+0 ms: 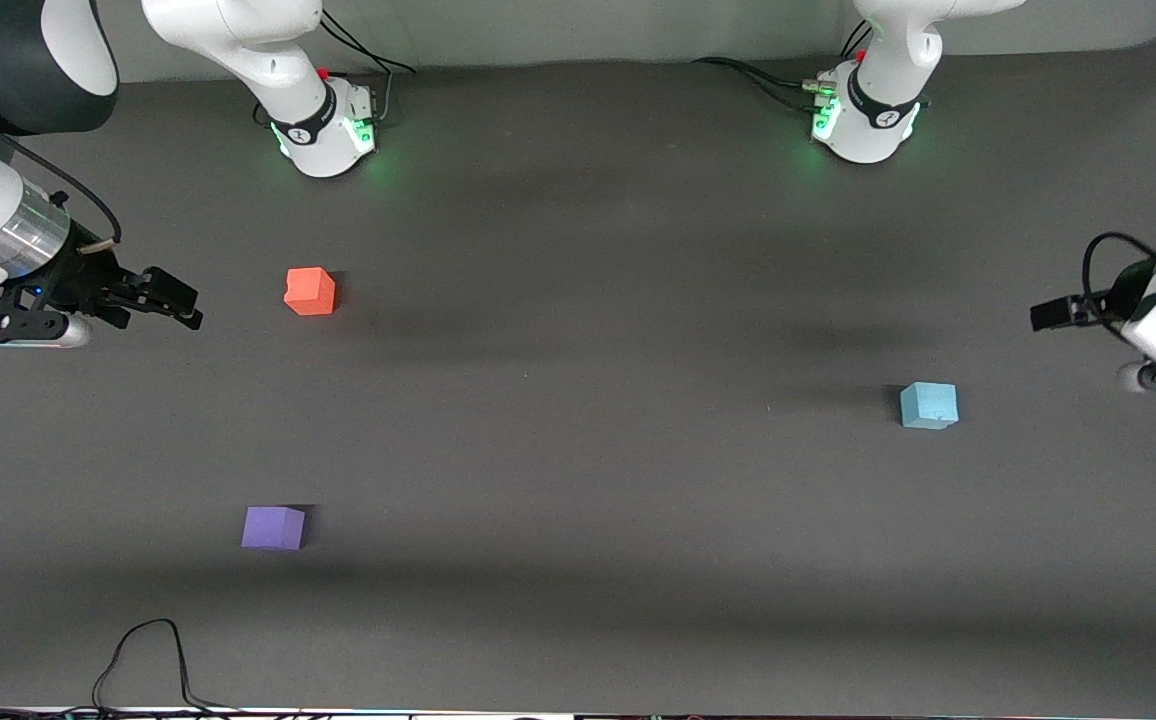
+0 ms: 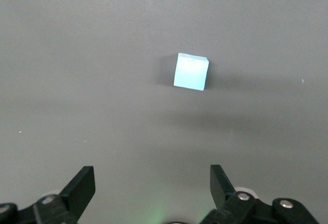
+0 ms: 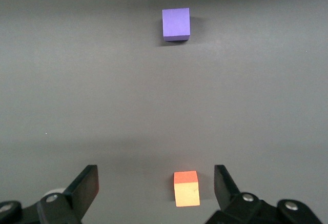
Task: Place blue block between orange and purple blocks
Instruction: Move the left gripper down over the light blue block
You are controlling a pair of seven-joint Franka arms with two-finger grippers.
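I will move my left gripper to the blue block next and close it on the block's opposite sides (image 1: 929, 403) (image 2: 191, 72), because the block belongs between the orange and purple blocks.
The pale blue block (image 1: 929, 405) sits on the dark table toward the left arm's end and also shows in the left wrist view (image 2: 191, 72). The orange block (image 1: 310, 291) and the purple block (image 1: 273, 527) sit toward the right arm's end, the purple one nearer the front camera, with bare table between them. Both show in the right wrist view, the orange block (image 3: 186, 188) and the purple block (image 3: 176, 24). My left gripper (image 1: 1050, 312) is open and empty (image 2: 152, 183), away from the blue block. My right gripper (image 1: 183, 305) is open and empty (image 3: 156, 185), well above the table and away from the orange block.
The two arm bases (image 1: 323, 130) (image 1: 863, 120) stand along the table's edge farthest from the front camera. A black cable (image 1: 143, 655) loops on the table near the front edge, toward the right arm's end.
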